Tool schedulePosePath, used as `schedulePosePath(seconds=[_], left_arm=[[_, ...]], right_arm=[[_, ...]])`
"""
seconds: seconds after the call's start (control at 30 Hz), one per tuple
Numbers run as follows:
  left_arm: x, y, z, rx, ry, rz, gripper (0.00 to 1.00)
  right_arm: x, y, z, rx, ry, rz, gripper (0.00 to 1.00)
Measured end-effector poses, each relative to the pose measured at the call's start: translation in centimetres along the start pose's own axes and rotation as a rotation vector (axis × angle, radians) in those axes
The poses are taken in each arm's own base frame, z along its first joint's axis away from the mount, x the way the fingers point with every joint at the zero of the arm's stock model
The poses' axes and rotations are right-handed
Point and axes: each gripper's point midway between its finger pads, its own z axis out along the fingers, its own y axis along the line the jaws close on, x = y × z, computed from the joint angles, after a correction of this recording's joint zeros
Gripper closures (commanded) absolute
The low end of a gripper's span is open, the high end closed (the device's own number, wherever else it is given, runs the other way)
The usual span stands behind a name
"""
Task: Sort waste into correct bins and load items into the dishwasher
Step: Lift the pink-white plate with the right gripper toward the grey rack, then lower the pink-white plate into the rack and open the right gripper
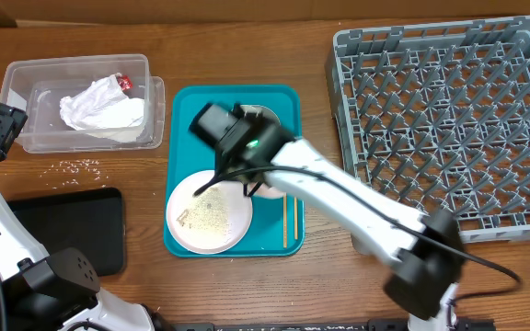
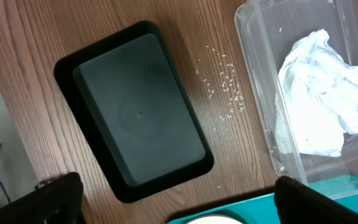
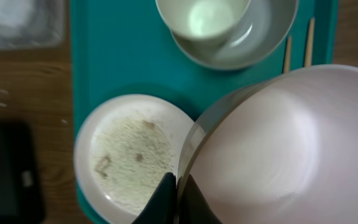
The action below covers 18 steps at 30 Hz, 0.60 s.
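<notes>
My right gripper is going to set the small white bowl, now held tilted above the teal tray, down and release it between pegs in the back half of the grey dish rack (image 1: pixel 428 101).
My right gripper (image 3: pixel 177 186) is shut on the rim of the small pink-white bowl (image 3: pixel 278 143), held tilted above the teal tray (image 3: pixel 104 56). Below it sits the round plate (image 3: pixel 129 155), smeared with crumbs. At the tray's far end a white cup (image 3: pixel 207 15) rests inside the grey-green bowl (image 3: pixel 272 37), with the chopsticks (image 3: pixel 288 53) beside them. My left gripper (image 2: pixel 179 211) hangs open and empty over the table near the black tray (image 2: pixel 135 112). The clear tub (image 2: pixel 253 74) holds the crumpled napkin (image 2: pixel 322 93). Rice grains (image 2: pixel 225 87) lie loose on the wood.
The grey dish rack (image 1: pixel 449 119) fills the right side of the table. The clear tub (image 1: pixel 72 78) stands at the back left, and the black tray (image 1: pixel 72 225) at the front left. My right arm reaches diagonally across to the teal tray (image 1: pixel 187 106).
</notes>
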Motion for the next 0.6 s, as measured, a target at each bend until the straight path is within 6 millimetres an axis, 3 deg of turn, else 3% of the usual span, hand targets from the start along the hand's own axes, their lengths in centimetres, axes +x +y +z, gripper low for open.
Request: schedulePosePath(seconds=[0.07, 0.13, 0.27, 0.4, 0.5, 0.6], left_arm=[[0.0, 0.0, 0.0, 0.000, 0.000, 0.000, 0.00], [0.0, 0.0, 0.0, 0.000, 0.000, 0.000, 0.00], [0.0, 0.0, 0.0, 0.000, 0.000, 0.000, 0.00], [0.0, 0.0, 0.0, 0.000, 0.000, 0.000, 0.00], [0.0, 0.0, 0.0, 0.000, 0.000, 0.000, 0.00], [0.0, 0.0, 0.0, 0.000, 0.000, 0.000, 0.00]], right_arm=[[-2.7, -1.0, -3.3, -0.047, -0.066, 0.031, 0.96], [-5.8, -3.3, -6.6, -0.079, -0.140, 0.084, 0.96], [-10.4, -11.0, -11.3, -0.077, -0.227, 0.209, 0.96], [-12.8, -17.6, -12.0, -0.102, -0.201, 0.267, 0.96], [-13.5, -20.4, -11.1, -0.199, -0.145, 0.258, 0.96], [-14.2, -22.0, -10.3, -0.322, -0.115, 0.241, 0.96]])
